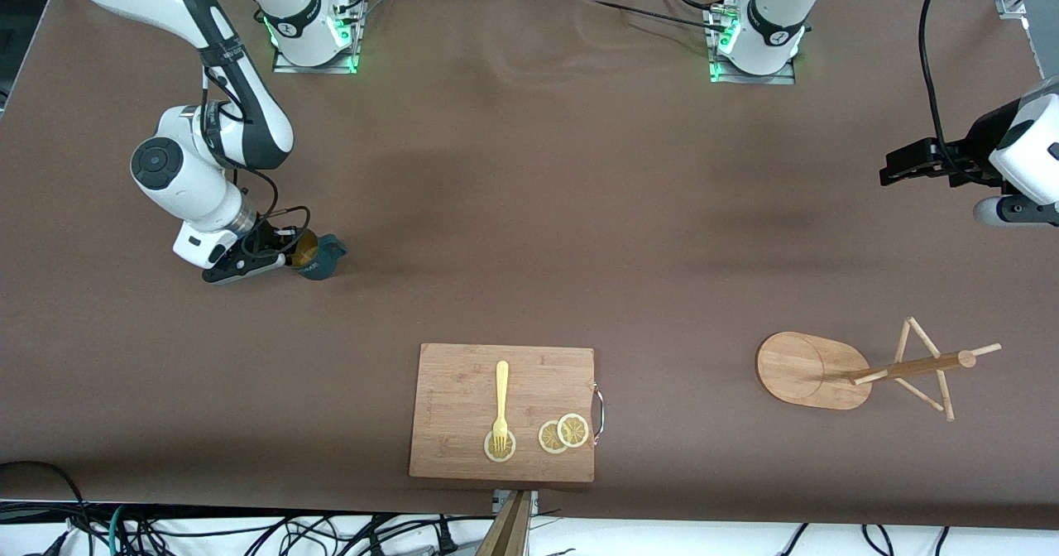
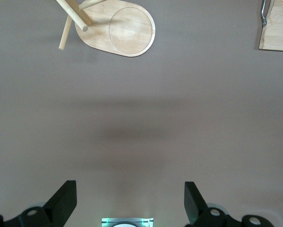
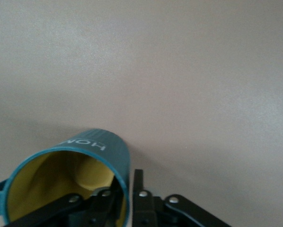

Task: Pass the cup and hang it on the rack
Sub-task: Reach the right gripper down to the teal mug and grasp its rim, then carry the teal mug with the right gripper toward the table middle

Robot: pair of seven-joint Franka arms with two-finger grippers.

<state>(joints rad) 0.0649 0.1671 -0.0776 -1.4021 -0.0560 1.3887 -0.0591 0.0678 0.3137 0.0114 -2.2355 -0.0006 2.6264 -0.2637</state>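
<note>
The cup, now upright low at the table, will be let go by my right gripper on the open table [image 1: 558, 257] on my side of the cutting board, in line with the lemon slices.
The dark teal cup [image 1: 321, 256] with a yellow inside is upright, its opening facing up, low at the table toward the right arm's end. My right gripper [image 1: 289, 256] is shut on its rim. In the right wrist view one finger is inside the cup [image 3: 99, 144] and one outside, with the gripper [image 3: 127, 182] pinching the wall. The wooden rack [image 1: 807, 370] stands on its oval base toward the left arm's end, with thin pegs on its post. My left gripper [image 1: 892, 167] waits open and empty in the air over the table. The left wrist view shows its gripper [image 2: 130, 198] and the rack [image 2: 127, 30].
A rectangular wooden cutting board [image 1: 463, 390] lies near the table's front edge, between cup and rack. On it lie a yellow fork [image 1: 500, 399] and lemon slices [image 1: 563, 433]. Its corner shows in the left wrist view [image 2: 278, 28]. Cables run along the front edge.
</note>
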